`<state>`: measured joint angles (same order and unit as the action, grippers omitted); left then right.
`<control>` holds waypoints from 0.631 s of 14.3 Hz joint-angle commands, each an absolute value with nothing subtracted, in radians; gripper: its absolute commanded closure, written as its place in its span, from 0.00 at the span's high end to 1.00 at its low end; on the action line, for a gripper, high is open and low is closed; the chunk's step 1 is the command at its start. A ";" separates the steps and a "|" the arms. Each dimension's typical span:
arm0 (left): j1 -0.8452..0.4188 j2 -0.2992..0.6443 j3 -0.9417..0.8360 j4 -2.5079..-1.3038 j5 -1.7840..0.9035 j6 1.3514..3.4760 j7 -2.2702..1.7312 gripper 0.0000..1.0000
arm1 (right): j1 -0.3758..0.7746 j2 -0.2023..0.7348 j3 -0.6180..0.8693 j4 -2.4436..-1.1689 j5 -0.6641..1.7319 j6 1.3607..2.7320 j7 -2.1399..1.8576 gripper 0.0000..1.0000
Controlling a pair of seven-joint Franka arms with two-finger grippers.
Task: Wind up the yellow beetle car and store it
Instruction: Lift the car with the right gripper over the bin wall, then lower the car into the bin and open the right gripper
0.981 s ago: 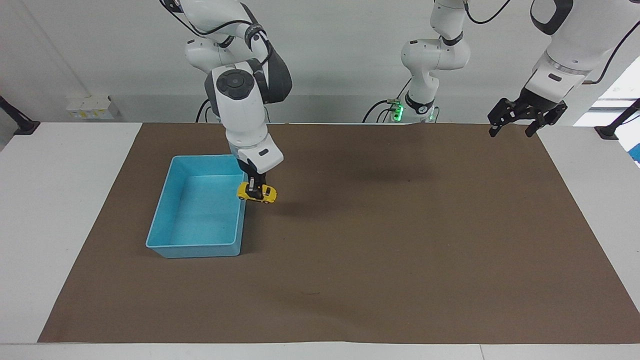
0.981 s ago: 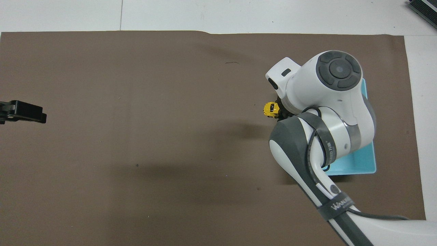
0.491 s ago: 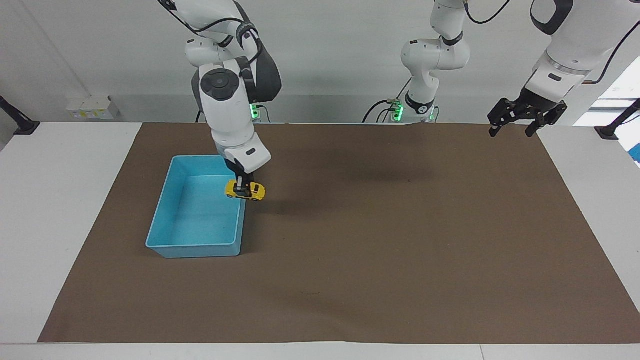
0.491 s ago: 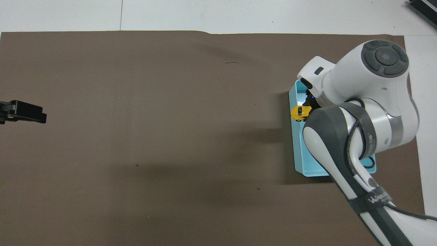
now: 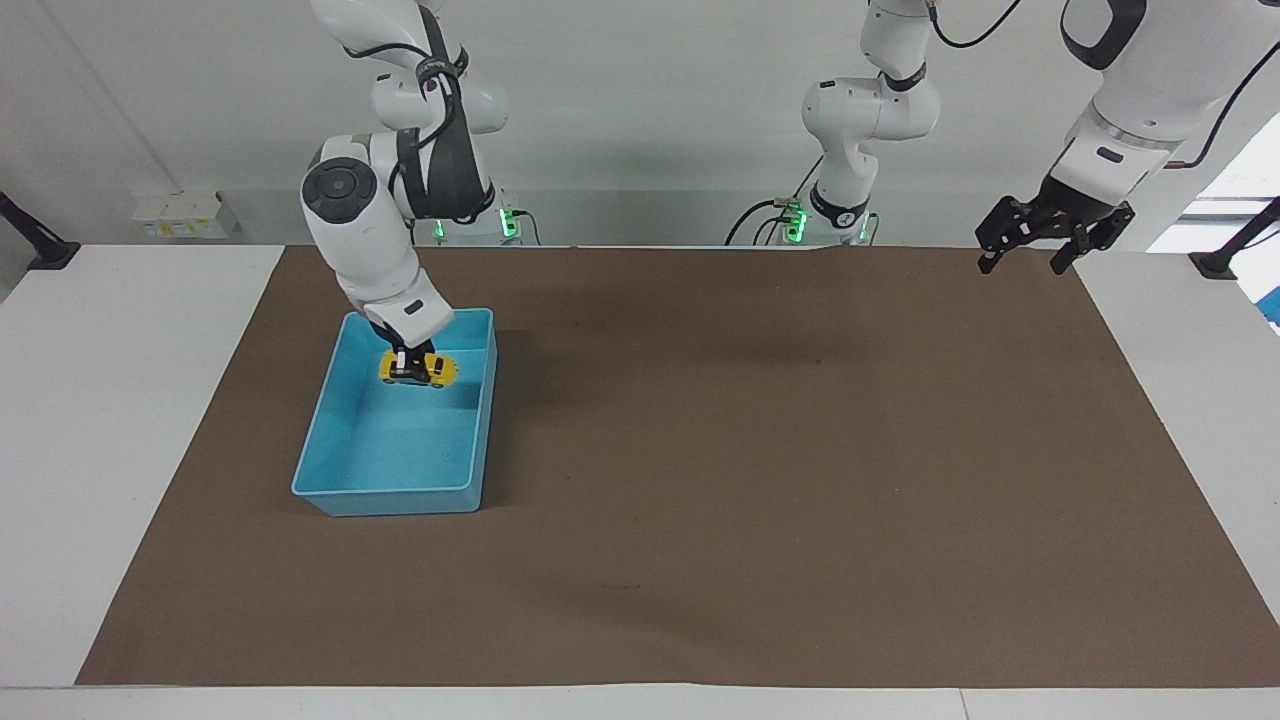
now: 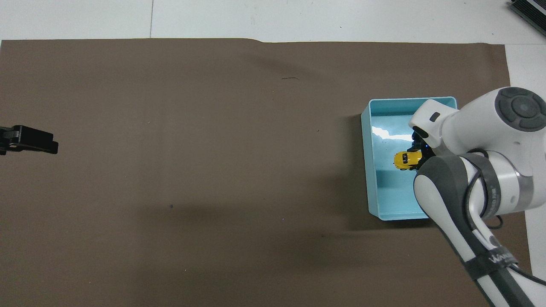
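The yellow beetle car will go down on the blue bin's bottom, close to its middle [image 6: 404,171], as I set it there with my right gripper.
The yellow beetle car [image 5: 420,370] is a tiny yellow toy with dark windows. My right gripper [image 5: 405,366] is shut on it and holds it in the air over the inside of the blue bin [image 5: 400,494], at the part nearer the robots. In the overhead view the car [image 6: 404,160] shows over the bin [image 6: 367,170], beside the right gripper [image 6: 417,154], whose arm hides part of the bin. My left gripper [image 5: 1022,262] waits open and empty, raised over the middle of the mat's edge at the left arm's end; its tip shows in the overhead view [image 6: 30,141].
A brown mat [image 5: 750,480] covers most of the white table. The bin stands on it toward the right arm's end. A small white box [image 5: 185,215] sits against the wall at that end of the table.
My right gripper has carried the car from beside the bin's wall, over the rim, to above the bin's inside. The left arm has not moved.
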<state>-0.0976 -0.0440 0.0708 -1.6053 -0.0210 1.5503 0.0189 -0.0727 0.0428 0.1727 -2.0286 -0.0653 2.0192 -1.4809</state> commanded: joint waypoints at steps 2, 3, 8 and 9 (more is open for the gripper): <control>-0.084 -0.046 0.061 -1.598 -0.015 1.534 0.017 1.00 | -0.103 -0.009 0.181 -2.155 -0.061 2.130 -1.517 0.08; -0.084 -0.046 0.061 -1.598 -0.015 1.534 0.017 1.00 | -0.109 -0.009 0.181 -2.189 -0.061 2.182 -1.523 0.08; -0.084 -0.046 0.061 -1.600 -0.015 1.534 0.017 1.00 | -0.146 -0.009 0.181 -2.253 -0.072 2.252 -1.549 0.08; -0.084 -0.046 0.061 -1.598 -0.015 1.534 0.017 1.00 | -0.147 -0.011 0.179 -2.275 -0.072 2.287 -1.551 0.08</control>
<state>-0.0976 -0.0440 0.0707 -1.6053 -0.0210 1.5503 0.0189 -0.1152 0.0201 0.1722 -2.2198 -0.0666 2.2308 -1.5118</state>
